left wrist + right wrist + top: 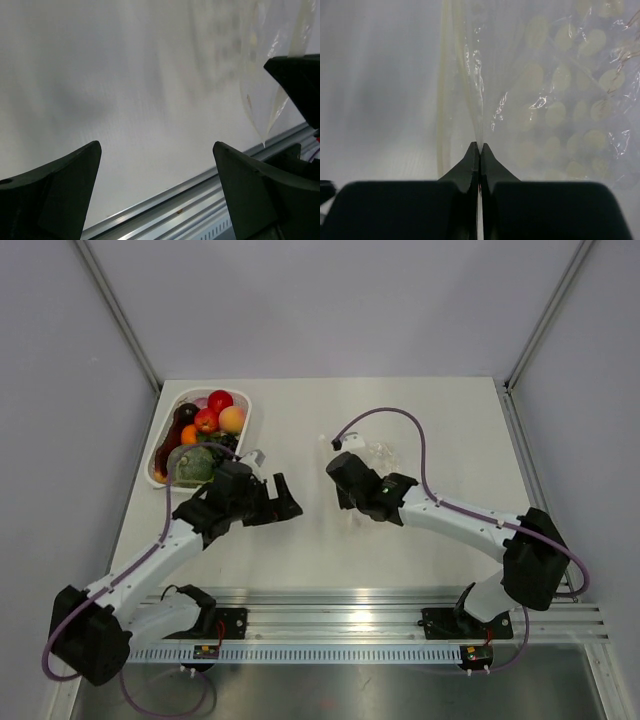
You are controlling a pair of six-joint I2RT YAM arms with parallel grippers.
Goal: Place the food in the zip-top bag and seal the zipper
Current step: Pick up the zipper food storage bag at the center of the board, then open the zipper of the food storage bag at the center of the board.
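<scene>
Next, my left gripper takes the bag's loose edge (441, 117) and my right gripper regrips the opposite edge before the food goes in, as the bag's opening is so narrow.
The food (205, 435) lies in a white tray (250, 425) at the far left: red, orange and peach balls, a dark purple piece and a green leafy piece. The clear zip-top bag (378, 453) is at the table's middle, under my right gripper (352, 485). In the right wrist view this gripper (480, 145) is shut on a fold of the bag's film (545, 100), which carries pale dots. A narrow pale strip (442, 100), seemingly the zipper, runs along the bag's left edge. My left gripper (288, 503) is open and empty (155, 150), left of the bag (260, 75).
Aluminium rails (380, 610) run along the near table edge, also seen in the left wrist view (200, 195). Grey walls with metal posts enclose the table on three sides. The right gripper's black body (300, 75) shows at the left wrist view's right edge.
</scene>
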